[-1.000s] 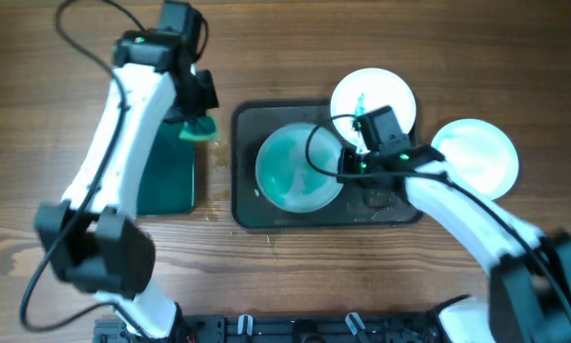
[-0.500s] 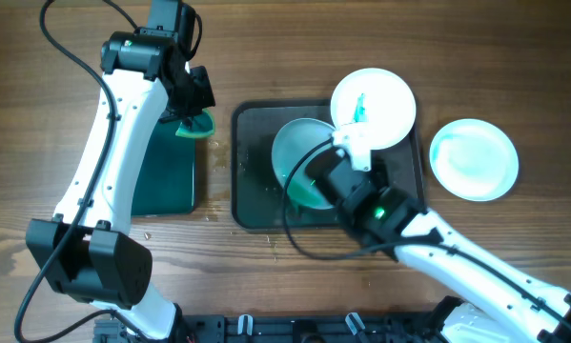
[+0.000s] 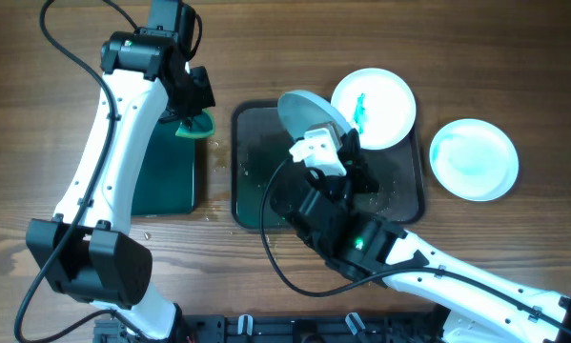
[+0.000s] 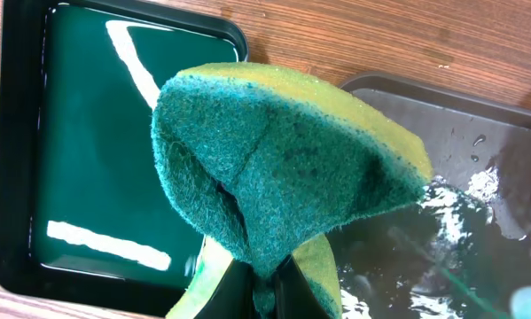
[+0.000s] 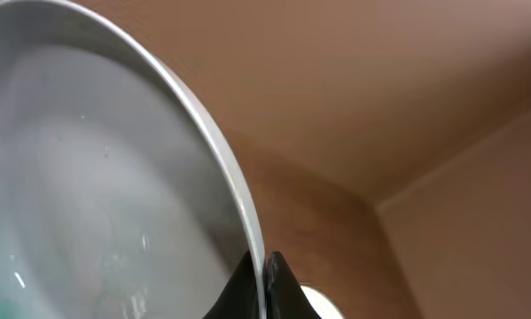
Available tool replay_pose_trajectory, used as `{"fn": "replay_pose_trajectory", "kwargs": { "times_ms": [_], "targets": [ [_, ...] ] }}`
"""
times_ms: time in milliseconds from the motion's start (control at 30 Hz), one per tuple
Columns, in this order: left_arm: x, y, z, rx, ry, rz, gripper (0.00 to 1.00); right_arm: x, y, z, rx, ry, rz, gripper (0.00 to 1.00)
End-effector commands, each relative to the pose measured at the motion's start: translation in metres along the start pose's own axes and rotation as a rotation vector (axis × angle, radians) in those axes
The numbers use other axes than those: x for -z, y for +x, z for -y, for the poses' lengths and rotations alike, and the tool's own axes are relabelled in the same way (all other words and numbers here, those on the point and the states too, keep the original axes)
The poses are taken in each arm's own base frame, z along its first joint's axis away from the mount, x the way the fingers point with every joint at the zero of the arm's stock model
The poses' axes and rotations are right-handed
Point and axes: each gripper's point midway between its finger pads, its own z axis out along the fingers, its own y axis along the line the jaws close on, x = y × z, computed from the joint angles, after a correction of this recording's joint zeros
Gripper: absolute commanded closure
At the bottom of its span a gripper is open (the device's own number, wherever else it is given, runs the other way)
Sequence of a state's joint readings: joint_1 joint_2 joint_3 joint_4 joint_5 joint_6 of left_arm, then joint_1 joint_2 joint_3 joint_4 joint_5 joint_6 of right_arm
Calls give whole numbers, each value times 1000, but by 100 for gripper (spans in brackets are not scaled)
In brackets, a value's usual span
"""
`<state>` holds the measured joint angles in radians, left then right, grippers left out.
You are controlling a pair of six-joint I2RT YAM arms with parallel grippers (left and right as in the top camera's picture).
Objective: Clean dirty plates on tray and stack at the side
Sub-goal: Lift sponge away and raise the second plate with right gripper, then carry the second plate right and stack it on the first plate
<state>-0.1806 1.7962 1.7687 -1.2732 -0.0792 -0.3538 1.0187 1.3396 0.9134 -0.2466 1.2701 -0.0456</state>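
Next, my right gripper lets go of the white plate on top of the bluish plate [image 3: 474, 159] beside the dark grey tray.
My right gripper [image 3: 320, 131] is shut on the rim of a white plate [image 3: 307, 110] and holds it tipped up above the dark grey tray [image 3: 256, 191]. In the right wrist view the jaws [image 5: 261, 268] pinch the rim of this wet plate [image 5: 97, 177]. A second plate [image 3: 380, 100] with a teal smear lies at the tray's far right corner. A faintly bluish plate [image 3: 473, 159] lies on the table to the right. My left gripper [image 3: 192, 119] is shut [image 4: 265, 283] on a green and yellow sponge [image 4: 283, 168] beside the tray's far left corner.
A smaller dark green tray [image 3: 166, 181] lies left of the grey tray; it also shows wet and glossy in the left wrist view [image 4: 97, 159]. The grey tray's floor [image 4: 478, 142] holds water and teal residue. Both arms' cables hang over the table.
My right arm has lifted the plate off the grey tray and tipped it up on edge. The tray's centre is now bare and wet. My left arm has barely moved.
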Motion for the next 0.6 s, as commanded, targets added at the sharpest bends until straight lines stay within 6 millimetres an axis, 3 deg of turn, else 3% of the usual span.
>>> {"fn": "replay_pose_trajectory", "kwargs": {
  "times_ms": [0,233,400,567],
  "targets": [
    [1,-4,-5,1,-11,11,96,3,-10,18,7,63,9,96],
    [1,-4,-5,1,-11,10,96,0,4,-1,-49,-46,-23,96],
    [1,-3,-5,1,-14,3,96,-10,49,-32,-256,-256,-233,96],
    [1,-2,-5,0,-14,3,96,-15,68,-59,-430,-464,-412,96]
  ]
}}
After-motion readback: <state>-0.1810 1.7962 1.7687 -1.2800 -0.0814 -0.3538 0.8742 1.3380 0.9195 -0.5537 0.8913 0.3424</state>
